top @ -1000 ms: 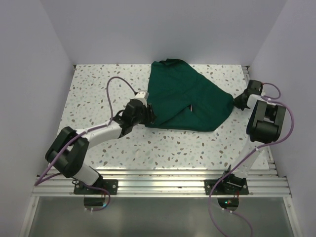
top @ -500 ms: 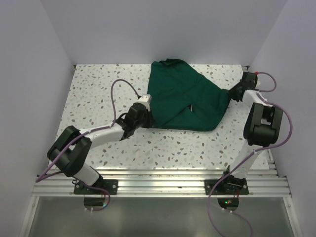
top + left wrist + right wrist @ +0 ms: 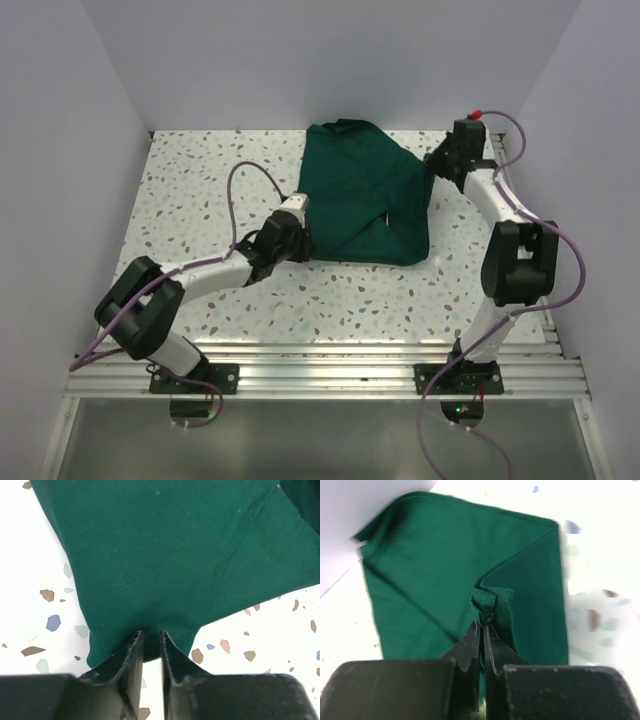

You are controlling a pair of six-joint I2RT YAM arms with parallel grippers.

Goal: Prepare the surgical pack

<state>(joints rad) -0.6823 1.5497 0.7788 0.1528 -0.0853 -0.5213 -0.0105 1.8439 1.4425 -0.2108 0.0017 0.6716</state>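
The robot's left gripper is slightly open over the near end of the cloth and holds nothing, so it should stay by the cloth's left side (image 3: 84, 605) while the right gripper, which has the cloth pinched, folds it across.
The surgical pack shows only as a dark green cloth (image 3: 365, 205), folded into a bundle on the speckled table. No steel tray, instruments or gauze pouches are visible. My left gripper (image 3: 300, 232) is at the cloth's near-left corner. In the left wrist view (image 3: 150, 634) its jaws stand narrowly apart with the cloth's edge (image 3: 165, 550) below their tips. My right gripper (image 3: 433, 165) is at the bundle's far-right edge. In the right wrist view (image 3: 481, 625) it is shut on a bunched corner (image 3: 489, 599) of the cloth (image 3: 430, 570), lifted over the bundle.
White walls close in the table (image 3: 200, 190) on the left, back and right. The right arm's elbow (image 3: 515, 265) stands close to the right wall. An aluminium rail (image 3: 320, 375) runs along the near edge. The left arm's purple cable (image 3: 245, 170) loops above the table.
My right gripper has moved left and away with the cloth's right corner, folding that flap over the bundle. The left gripper has stayed at the near-left corner, shifting slightly right.
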